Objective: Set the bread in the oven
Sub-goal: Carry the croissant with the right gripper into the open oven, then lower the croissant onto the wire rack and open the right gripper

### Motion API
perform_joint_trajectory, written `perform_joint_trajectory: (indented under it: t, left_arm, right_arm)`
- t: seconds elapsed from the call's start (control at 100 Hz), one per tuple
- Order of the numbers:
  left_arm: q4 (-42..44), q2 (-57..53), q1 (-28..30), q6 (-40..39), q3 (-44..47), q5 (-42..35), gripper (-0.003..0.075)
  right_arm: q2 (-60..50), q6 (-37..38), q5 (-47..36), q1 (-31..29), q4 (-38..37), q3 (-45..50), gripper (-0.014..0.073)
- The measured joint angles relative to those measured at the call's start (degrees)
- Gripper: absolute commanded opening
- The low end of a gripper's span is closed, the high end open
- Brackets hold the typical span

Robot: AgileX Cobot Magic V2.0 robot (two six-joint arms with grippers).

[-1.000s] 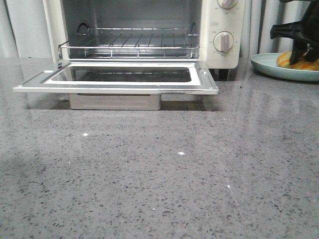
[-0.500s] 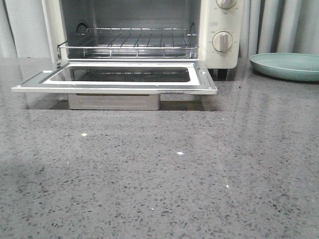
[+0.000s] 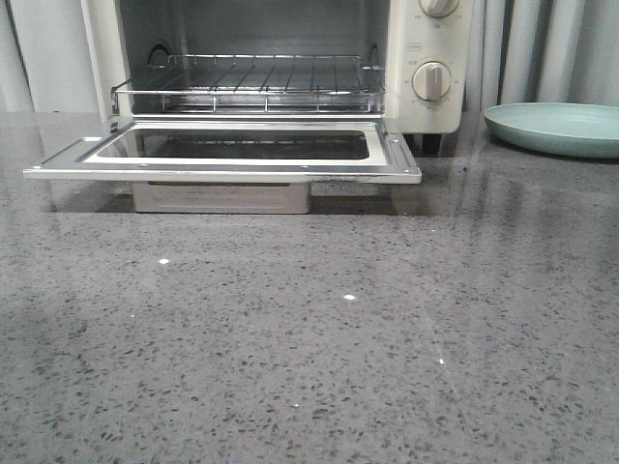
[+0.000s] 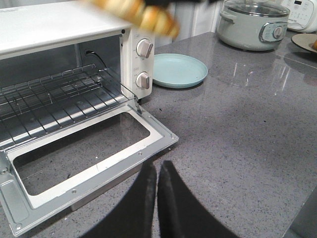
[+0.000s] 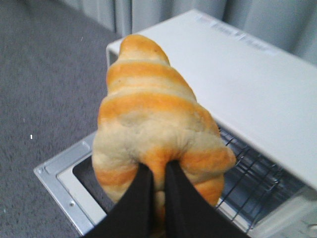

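Note:
I need to let go of the bread with my right gripper on the middle of the wire rack [image 3: 275,58] inside the oven.
The cream-white oven [image 3: 430,58] stands at the back of the grey counter with its glass door [image 3: 222,159] dropped flat and its wire rack [image 3: 251,82] bare. My right gripper [image 5: 158,171] is shut on the bread [image 5: 148,114], a golden-orange striped roll, and holds it high above the oven [image 5: 247,74] and its open door [image 5: 64,181]. The bread also shows blurred in the left wrist view [image 4: 136,12], above the oven top. My left gripper [image 4: 157,171] is shut and empty, well above the counter. Neither gripper shows in the front view.
An empty pale green plate [image 3: 556,128] lies on the counter right of the oven; it also shows in the left wrist view [image 4: 178,70]. A grey-green cooker with a glass lid [image 4: 252,25] stands further off. Curtains hang behind.
One second ago my right gripper was at the bread on the green plate. It has lifted the bread out of the front view, and the plate is now empty.

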Motion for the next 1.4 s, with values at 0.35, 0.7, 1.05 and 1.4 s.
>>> perform_joint_trajectory:
  t: [0.35, 0.7, 1.05, 1.4]
  left_arm:
    - [-0.7, -3.3, 0.0, -0.1, 0.0, 0.0, -0.0022]
    - [-1.9, -5.1, 0.0, -0.1, 0.0, 0.8, -0.0022]
    - [-1.9, -5.8, 0.0, -0.1, 0.0, 0.8, -0.0022]
    - [-1.9, -5.9, 0.0, -1.0, 0.0, 0.5, -0.0022]
  right_arm:
    - [16.4, -3.9, -4.7, 0.5, -9.1, 0.2, -0.0068]
    - [22.0, -3.9, -16.8, -0.6, -12.8, -0.3, -0.0062]
    - [22.2, -3.3, -17.4, -3.8, -13.0, -0.3, 0.0464]
    - [21.2, -3.2, -15.0, -3.8, -13.2, -0.4, 0.0459]
